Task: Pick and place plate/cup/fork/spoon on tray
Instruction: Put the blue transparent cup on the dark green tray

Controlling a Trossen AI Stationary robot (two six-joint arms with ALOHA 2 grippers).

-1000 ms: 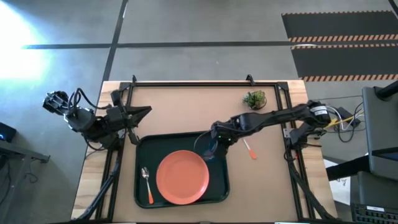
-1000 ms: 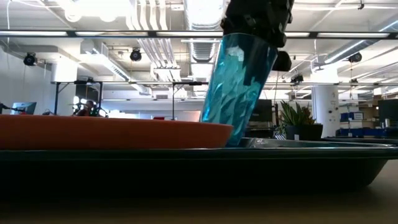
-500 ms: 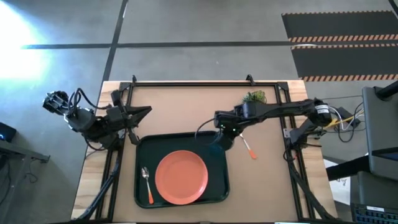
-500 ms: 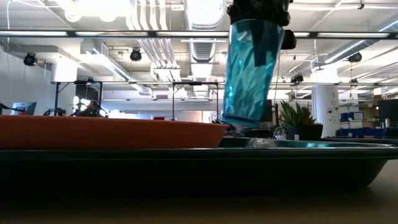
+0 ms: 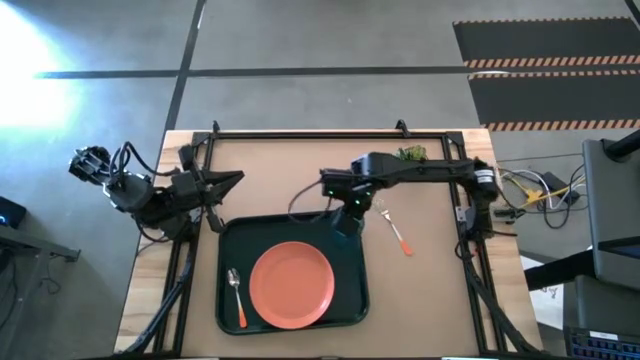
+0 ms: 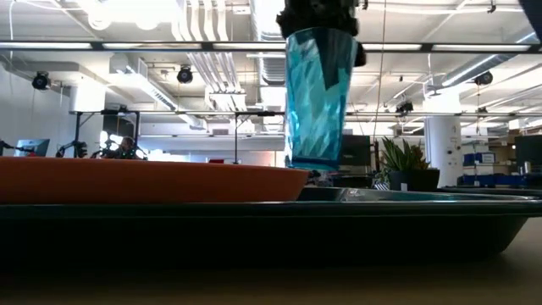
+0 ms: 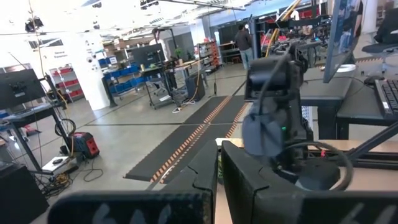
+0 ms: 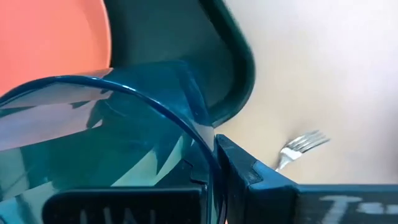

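Note:
The teal-blue cup will go down from my right gripper on the tray (image 5: 340,234) (image 8: 171,78) between the plate and the corner nearest the fork.
My right gripper (image 5: 347,200) is shut on the teal-blue cup (image 6: 318,97) and holds it over the far right corner of the dark green tray (image 5: 230,235). The orange-red plate (image 5: 293,283) lies in the middle of the tray. The orange-handled spoon (image 5: 236,296) lies on the tray floor left of the plate. The fork (image 5: 399,235) lies on the table right of the tray, and its tines show in the right wrist view (image 8: 303,143). My left gripper (image 5: 236,179) is shut and empty at the table's left side, beyond the tray's far left corner. My right gripper holds the cup by its rim wall (image 8: 202,149). One finger (image 8: 255,171) is outside the wall and the other seems to be inside the cup. The fingers come from above, pointing down. The cup hangs upright, its base (image 6: 312,161) clear of the tray.
A small green potted plant (image 5: 410,156) stands at the far right of the table, behind the right arm. A black frame runs along the table's far and side edges. Bare table lies beyond the tray and to its right around the fork.
My right gripper has lifted the cup and swung it a little toward the far side. The cup stood tilted with its base low behind the plate. It now hangs upright with its base clear of the tray. The gripper stays shut on it.

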